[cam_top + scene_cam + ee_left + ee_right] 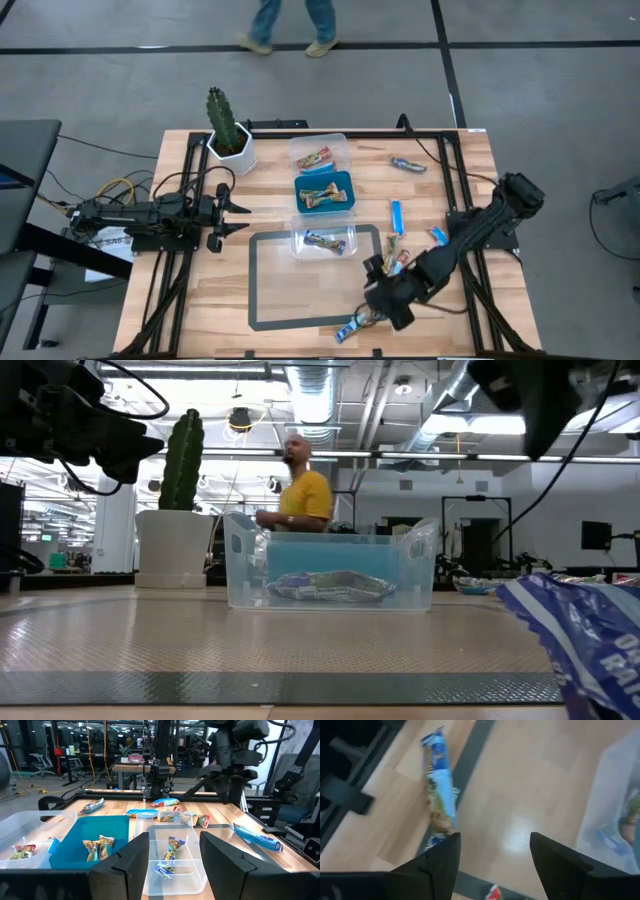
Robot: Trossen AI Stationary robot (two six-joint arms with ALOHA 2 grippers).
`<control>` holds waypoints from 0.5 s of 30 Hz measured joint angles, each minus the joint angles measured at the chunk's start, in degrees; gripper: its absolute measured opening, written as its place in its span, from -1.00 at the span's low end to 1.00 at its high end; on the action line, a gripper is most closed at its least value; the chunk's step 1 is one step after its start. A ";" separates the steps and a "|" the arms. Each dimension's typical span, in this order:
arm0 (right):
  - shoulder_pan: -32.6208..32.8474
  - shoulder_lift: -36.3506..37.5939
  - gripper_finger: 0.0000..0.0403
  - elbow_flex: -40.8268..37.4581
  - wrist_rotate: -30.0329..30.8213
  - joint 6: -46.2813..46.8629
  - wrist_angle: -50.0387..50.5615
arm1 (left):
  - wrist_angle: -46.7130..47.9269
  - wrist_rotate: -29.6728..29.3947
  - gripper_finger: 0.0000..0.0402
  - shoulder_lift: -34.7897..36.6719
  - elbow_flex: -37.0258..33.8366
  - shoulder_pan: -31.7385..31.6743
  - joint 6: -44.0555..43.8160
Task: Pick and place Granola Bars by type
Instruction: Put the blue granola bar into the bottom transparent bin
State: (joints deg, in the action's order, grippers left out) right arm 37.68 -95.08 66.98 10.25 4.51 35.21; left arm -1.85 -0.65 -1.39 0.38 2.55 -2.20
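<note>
My right gripper is to grab the blue bar near the table's near edge next, by its middle (361, 321) (441, 802), beside the bar's brown part.
Three tubs stand in a row mid-table. The far clear one (320, 155) holds a red-and-green bar, the blue one (325, 192) holds brown-gold bars (97, 847), and the near clear one (322, 240) holds a blue bar (169, 855). Loose bars lie to their right: blue ones (397, 215) (438, 236), a red-and-green cluster (396, 258) and one far off (408, 163). Another blue bar (439, 795) lies flat near the table's near edge, across the dark tape line. My right gripper (495, 845) hovers open just beside it. My left gripper (235, 215) waits open at the table's left, facing the tubs.
A potted cactus (228, 135) stands at the far left of the table. A dark tape rectangle (262, 300) marks the near middle. The dark frame rails (455, 180) run along the table's sides. A person (300, 490) stands in the room behind the table.
</note>
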 joint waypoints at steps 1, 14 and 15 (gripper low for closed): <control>0.54 -0.81 0.13 0.94 0.02 0.00 0.78 | 0.00 -0.02 -0.16 -0.05 0.00 0.00 -0.04; 3.33 -9.36 0.13 9.26 -0.25 0.04 1.18 | 0.00 0.05 -0.16 -0.11 0.00 0.00 -0.20; 3.53 -9.37 0.13 9.33 -0.22 0.07 1.22 | 0.00 0.09 -0.16 -0.12 -0.02 0.00 0.02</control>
State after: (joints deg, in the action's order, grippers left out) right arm 41.21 -104.44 76.31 10.02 4.58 36.42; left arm -1.85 -0.56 -1.51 0.37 2.55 -2.18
